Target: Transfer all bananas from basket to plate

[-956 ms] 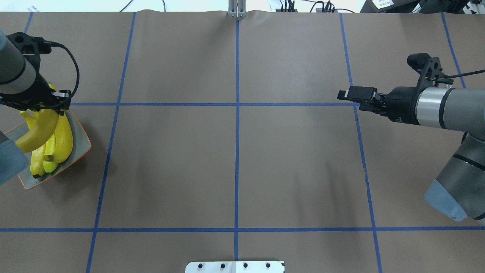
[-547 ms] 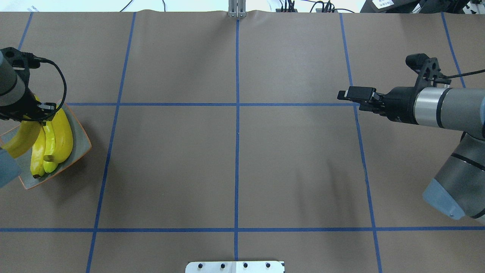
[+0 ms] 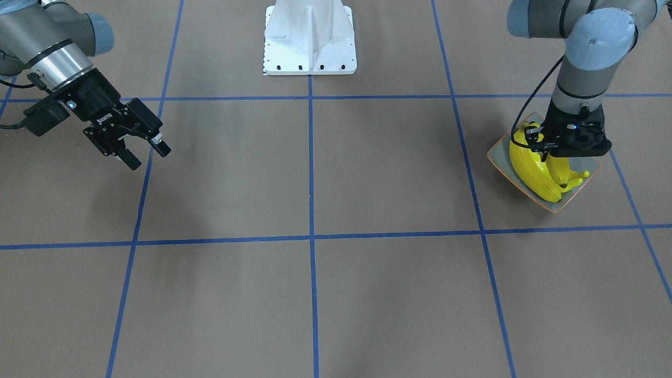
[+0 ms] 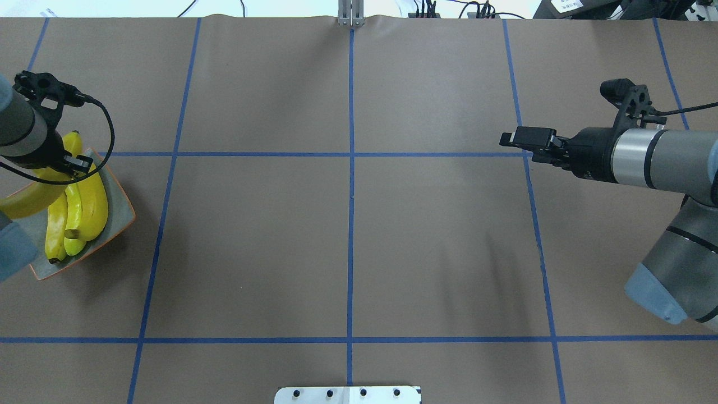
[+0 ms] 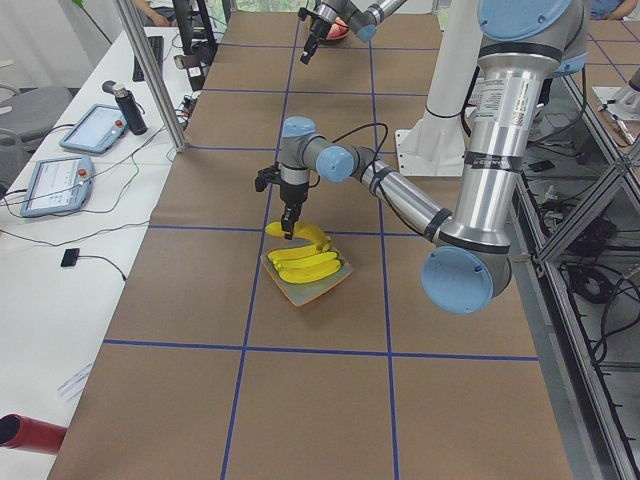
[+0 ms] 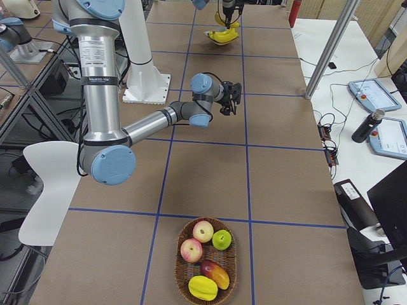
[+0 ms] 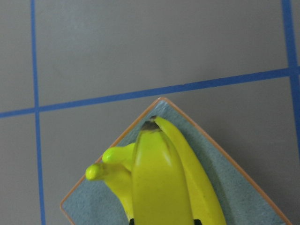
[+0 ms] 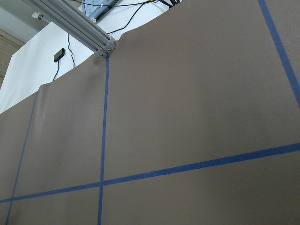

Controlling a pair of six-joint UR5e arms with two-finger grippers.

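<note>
I will use my left gripper to set the banana down against the long banana by the plate's orange rim [image 3: 536, 173] [image 7: 200, 193].
The grey-green plate [image 4: 121, 216] with an orange rim sits at the table's far left and holds several yellow bananas [image 4: 93, 205]. My left gripper [image 4: 61, 170] points down at a slight tilt over the plate, shut on one more banana [image 4: 25, 203], held low over the plate's left side. In the left wrist view this banana [image 7: 161, 183] runs out from between the fingers, above the plate [image 7: 234, 187] and the other bananas [image 7: 112, 164]. My right gripper [image 3: 148, 156] is open and empty, hovering above the table on the far right. The basket [image 6: 184, 273] shows only in the exterior right view and, partly, the exterior left view, with no banana visible in it.
The basket holds apples, a mango and a yellow fruit [image 6: 202, 287], at the table end beyond my right arm. A white robot base [image 3: 310, 39] stands mid-table at my side. Blue tape lines [image 4: 351, 196] cross the brown table cover.
My left gripper has moved left and down towards the plate with the banana still in it. The right arm has barely moved.
</note>
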